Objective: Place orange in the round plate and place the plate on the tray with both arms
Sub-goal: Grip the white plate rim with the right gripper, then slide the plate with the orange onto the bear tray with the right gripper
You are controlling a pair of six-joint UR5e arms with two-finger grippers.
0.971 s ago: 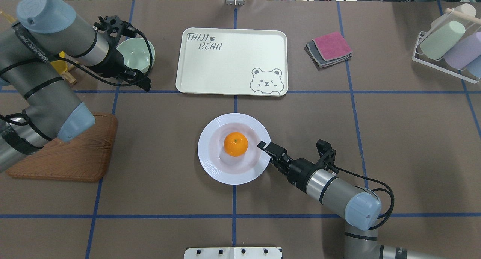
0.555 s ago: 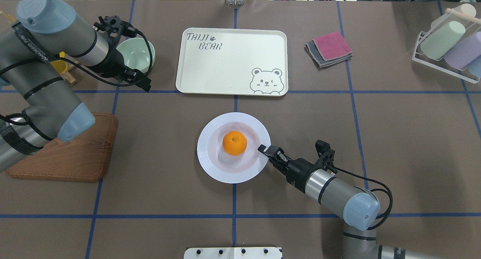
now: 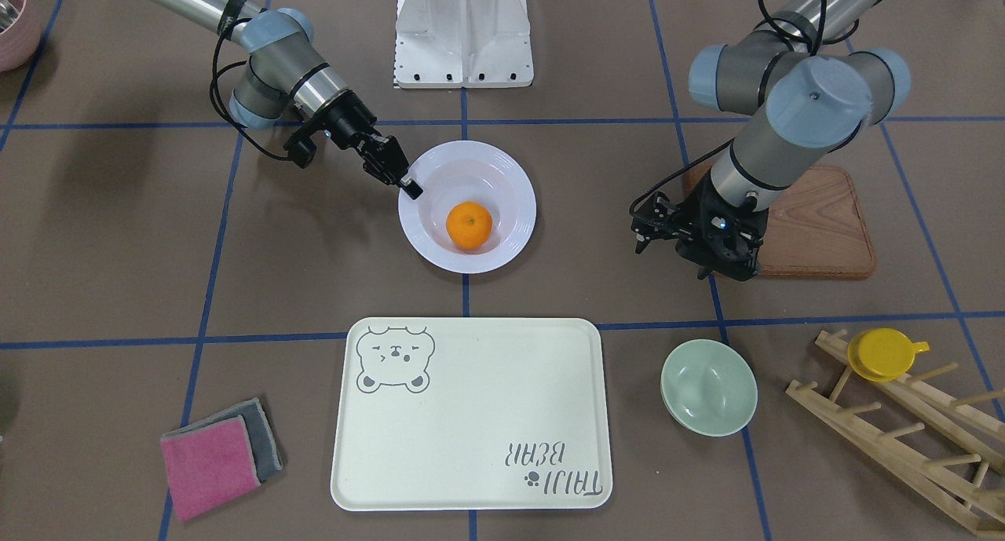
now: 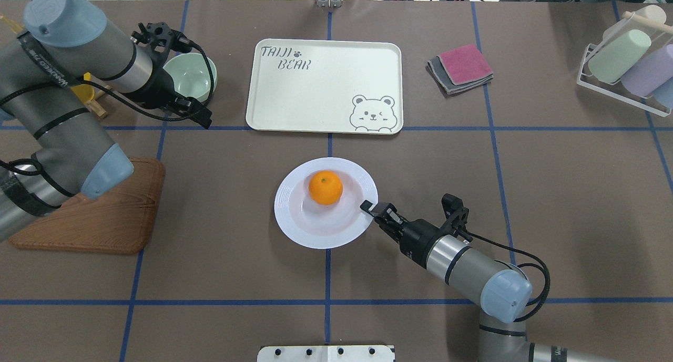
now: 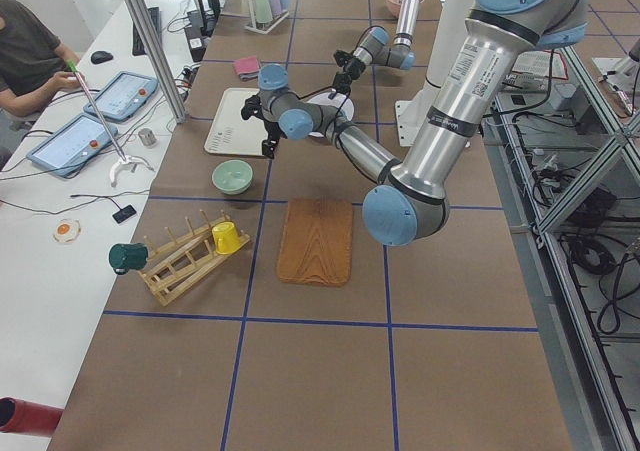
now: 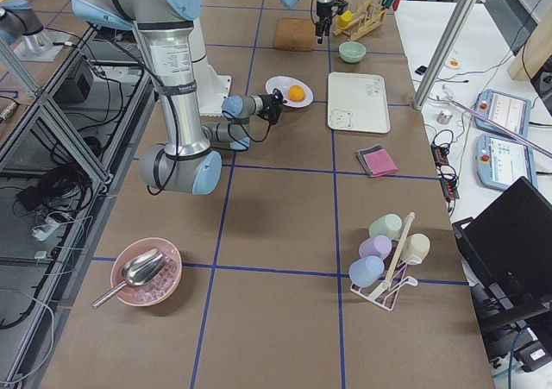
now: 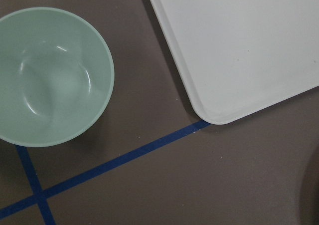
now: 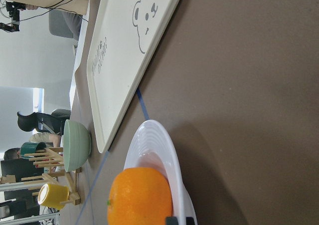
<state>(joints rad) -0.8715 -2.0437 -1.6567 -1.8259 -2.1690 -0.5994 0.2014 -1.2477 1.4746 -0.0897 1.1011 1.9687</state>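
Note:
I need to use my right gripper to set the round plate down on the cream tray (image 3: 494, 417) (image 8: 119, 46), next to the bear drawing and over the printed letters.
The orange (image 4: 325, 187) lies in the round plate (image 4: 294, 223), off-centre toward the tray side. My right gripper (image 4: 369, 206) is shut on the plate's right rim, and the plate looks slightly tipped. In the right wrist view the orange (image 8: 139, 195) sits just past the pinched rim (image 8: 164, 145). The cream tray (image 4: 315, 89) with the bear drawing lies beyond the plate, a short gap apart. My left gripper (image 4: 204, 121) hovers left of the tray by the green bowl, holding nothing; its fingers look open.
A pale green bowl (image 4: 189, 78) sits left of the tray, under my left wrist. A wooden board (image 4: 100, 215) lies at the left. Folded pink and grey cloths (image 4: 462, 68) are right of the tray. A cup rack (image 4: 625, 62) stands far right.
My right gripper closed on the plate's right rim and rose slightly. The plate shifted slightly left and the orange rolled toward the tray side. The left arm stayed put.

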